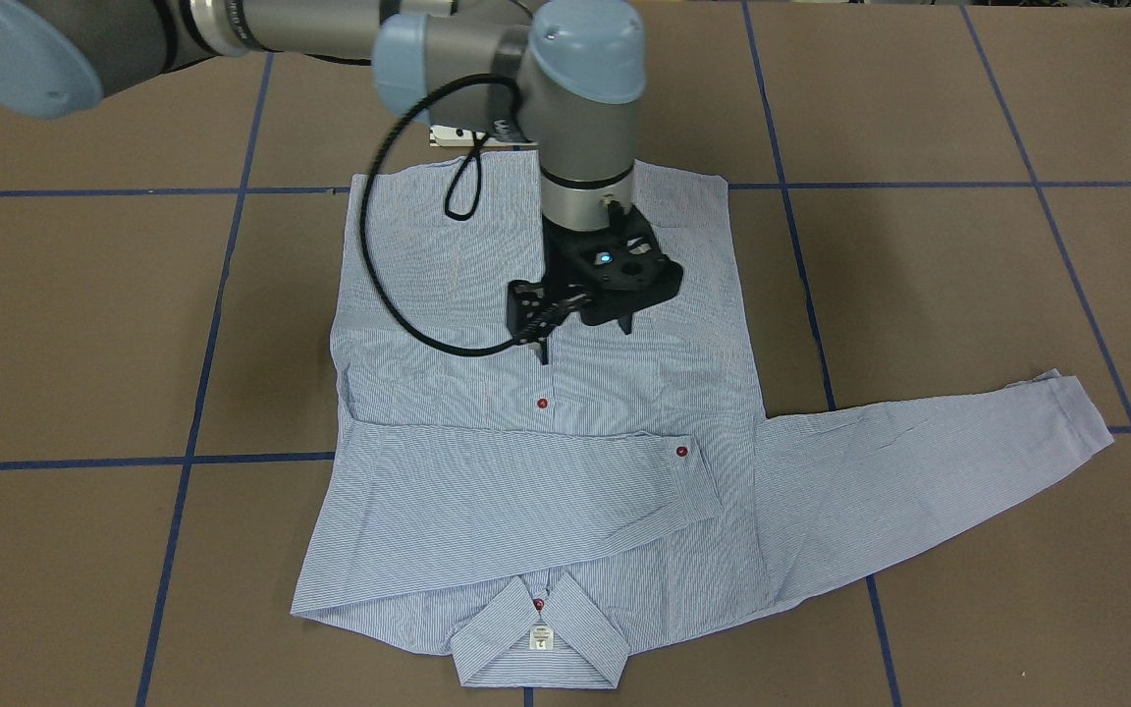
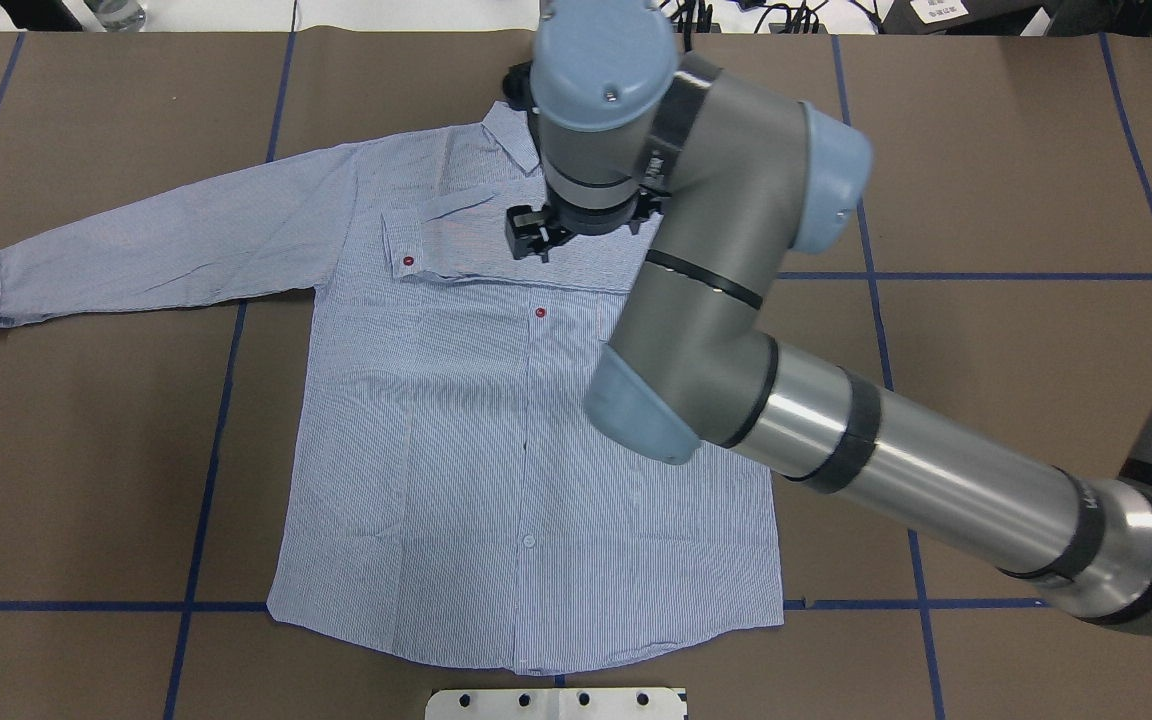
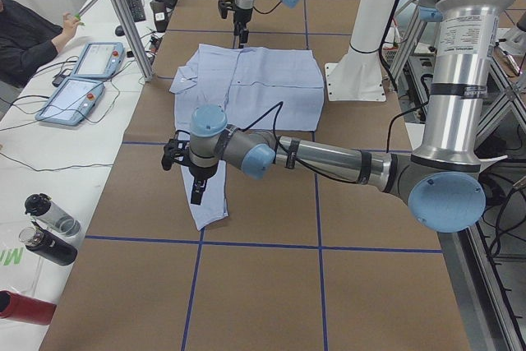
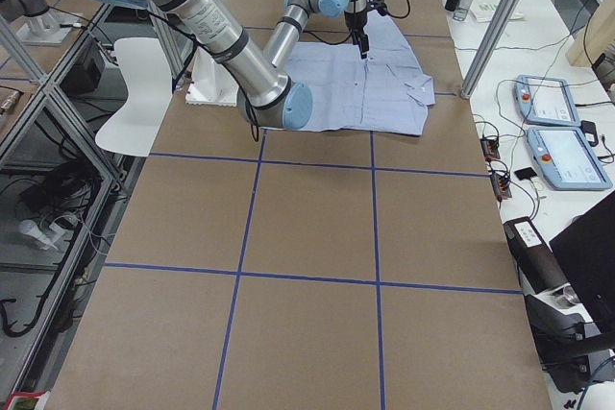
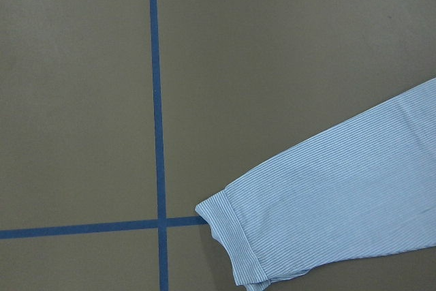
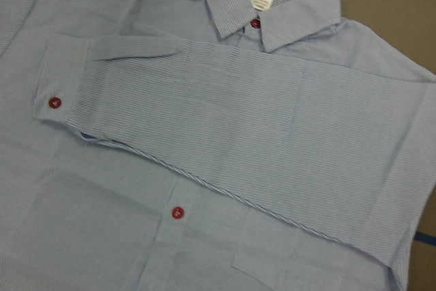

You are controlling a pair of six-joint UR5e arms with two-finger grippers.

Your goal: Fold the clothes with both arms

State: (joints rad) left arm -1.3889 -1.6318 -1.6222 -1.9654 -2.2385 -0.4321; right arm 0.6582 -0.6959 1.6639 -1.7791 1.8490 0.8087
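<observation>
My left gripper should grab the spread sleeve's cuff [image 1: 1090, 413] [image 5: 230, 228] next, so this sleeve of the pinstriped shirt can be folded inward.
The pinstriped shirt [image 1: 546, 432] lies flat, front up, with its collar [image 1: 575, 628] on the side away from the robot. One sleeve [image 1: 516, 511] is folded across the chest, and its cuff [image 1: 693, 481] has a red button. The other sleeve [image 1: 929, 471] lies spread out sideways toward the robot's left. My right gripper [image 1: 585, 339] hangs over the shirt's front, above the folded sleeve, and looks open and empty. My left gripper [image 3: 197, 191] hovers by the spread sleeve's cuff [image 5: 238, 236]. I cannot tell whether it is open or shut.
The table is brown with blue tape lines [image 2: 226, 400]. The white pedestal plate [image 2: 556, 703] sits just behind the shirt's hem. Beyond the far edge are tablets [image 3: 90, 59], bottles [image 3: 49, 228], a metal post [image 3: 123, 14] and a seated person [image 3: 25, 39].
</observation>
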